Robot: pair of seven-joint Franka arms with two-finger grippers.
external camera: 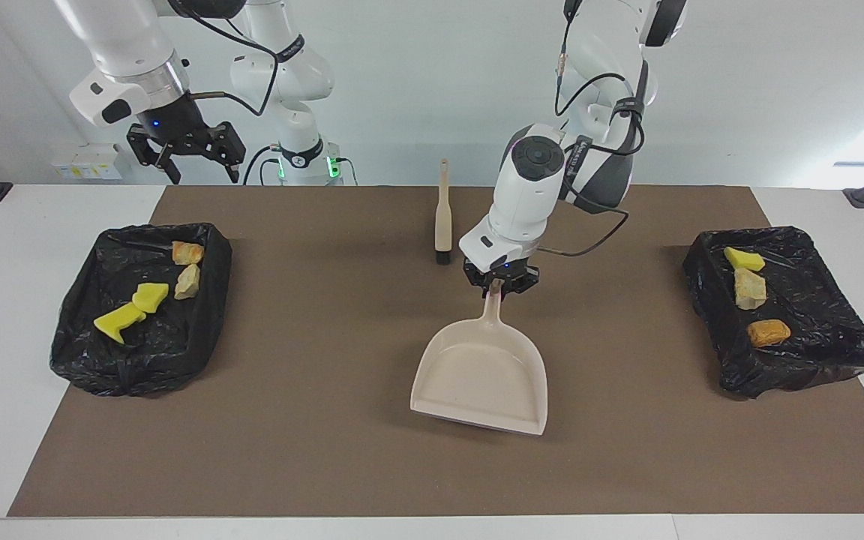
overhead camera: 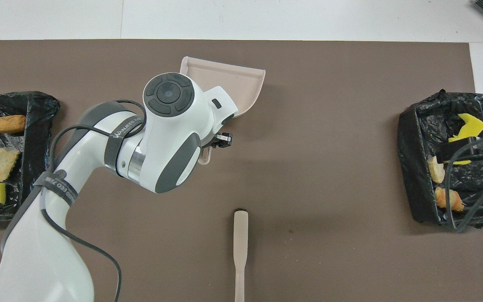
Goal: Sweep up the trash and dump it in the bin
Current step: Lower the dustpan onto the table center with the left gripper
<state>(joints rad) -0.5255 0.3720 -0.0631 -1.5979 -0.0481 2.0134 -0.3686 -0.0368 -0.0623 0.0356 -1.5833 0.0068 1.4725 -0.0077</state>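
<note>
Next, my left gripper releases the beige dustpan on the brown mat straight (overhead camera: 242,125) beyond the beige hand brush.
The trash lies in two black-bagged bins. In the bin (external camera: 139,367) at the right arm's end are two yellow sponge pieces (external camera: 118,322) and two tan lumps (external camera: 188,281). In the bin (external camera: 799,367) at the left arm's end are a yellow piece (external camera: 744,259), a tan lump (external camera: 749,289) and an orange-brown lump (external camera: 769,332). The beige dustpan (external camera: 481,375) is held empty above the brown mat at mid-table. My left gripper (external camera: 493,289) is shut on its handle. My right gripper (external camera: 192,161) is open and empty, raised over the bin at its end, which the overhead view (overhead camera: 472,153) also shows.
A beige hand brush (external camera: 443,217) lies on the mat nearer to the robots than the dustpan, also in the overhead view (overhead camera: 240,247). The brown mat (external camera: 312,450) covers most of the white table. The left arm hides part of the dustpan (overhead camera: 233,79) from above.
</note>
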